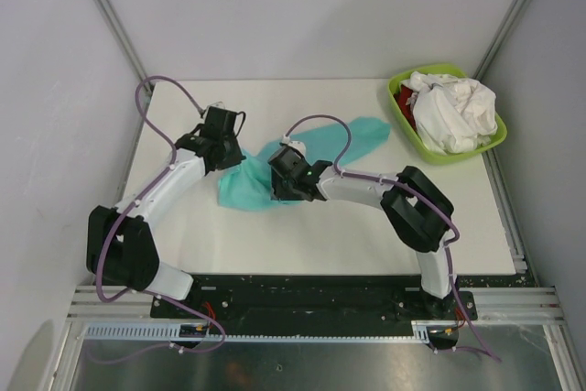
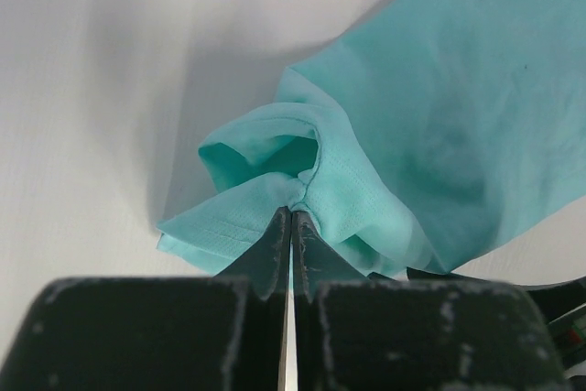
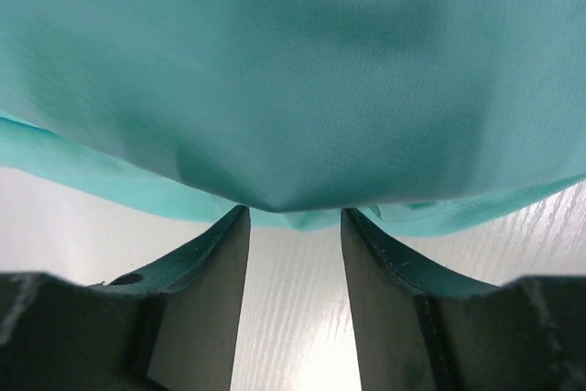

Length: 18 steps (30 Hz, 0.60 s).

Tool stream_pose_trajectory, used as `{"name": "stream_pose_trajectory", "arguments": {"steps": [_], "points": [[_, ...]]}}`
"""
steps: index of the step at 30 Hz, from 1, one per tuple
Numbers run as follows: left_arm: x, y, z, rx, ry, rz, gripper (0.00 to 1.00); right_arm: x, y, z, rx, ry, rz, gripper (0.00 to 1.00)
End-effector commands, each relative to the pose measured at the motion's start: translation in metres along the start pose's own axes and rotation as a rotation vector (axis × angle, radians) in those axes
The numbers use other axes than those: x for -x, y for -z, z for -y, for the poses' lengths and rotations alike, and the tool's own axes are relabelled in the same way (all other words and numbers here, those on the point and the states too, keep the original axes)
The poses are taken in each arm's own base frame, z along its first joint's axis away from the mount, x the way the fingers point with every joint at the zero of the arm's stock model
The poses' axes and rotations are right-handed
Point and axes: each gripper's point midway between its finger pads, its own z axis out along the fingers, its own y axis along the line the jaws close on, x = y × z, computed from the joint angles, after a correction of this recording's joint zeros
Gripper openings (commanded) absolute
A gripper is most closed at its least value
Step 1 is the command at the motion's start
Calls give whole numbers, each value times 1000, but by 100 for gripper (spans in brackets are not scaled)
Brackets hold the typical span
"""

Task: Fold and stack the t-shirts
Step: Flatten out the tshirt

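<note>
The fold of the teal t-shirt hangs loose over my right gripper's open fingers, so next my right gripper pinches it nearer my left gripper (image 1: 260, 191) and pulls it toward the basin.
A teal t-shirt (image 1: 362, 139) lies crumpled across the middle of the white table. My left gripper (image 1: 222, 148) is at its left end. In the left wrist view the left gripper (image 2: 292, 211) is shut on a bunched fold of the teal t-shirt (image 2: 458, 116), which is lifted a little. My right gripper (image 1: 279, 180) is low over the shirt's middle. In the right wrist view the right gripper (image 3: 293, 212) stands open, the teal t-shirt (image 3: 293, 70) draped over its fingertips and bare table between the jaws. A white t-shirt (image 1: 453, 112) and a red one (image 1: 404, 100) sit in the basin.
The lime-green basin (image 1: 409, 132) stands at the table's back right corner. Grey walls and aluminium posts close in the left, back and right sides. The arms' bases and a black rail run along the near edge.
</note>
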Motion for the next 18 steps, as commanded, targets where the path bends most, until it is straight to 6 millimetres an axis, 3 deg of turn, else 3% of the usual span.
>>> {"name": "stream_pose_trajectory", "arguments": {"steps": [1,10,18], "points": [[7,11,1,-24,21,36,0,16,-3,-9,-30,18,48,48],[7,12,0,-25,18,39,0,7,-6,-1,-107,74,39,44],[3,11,-1,-23,18,29,0,-3,-11,-11,-91,138,31,46]]}}
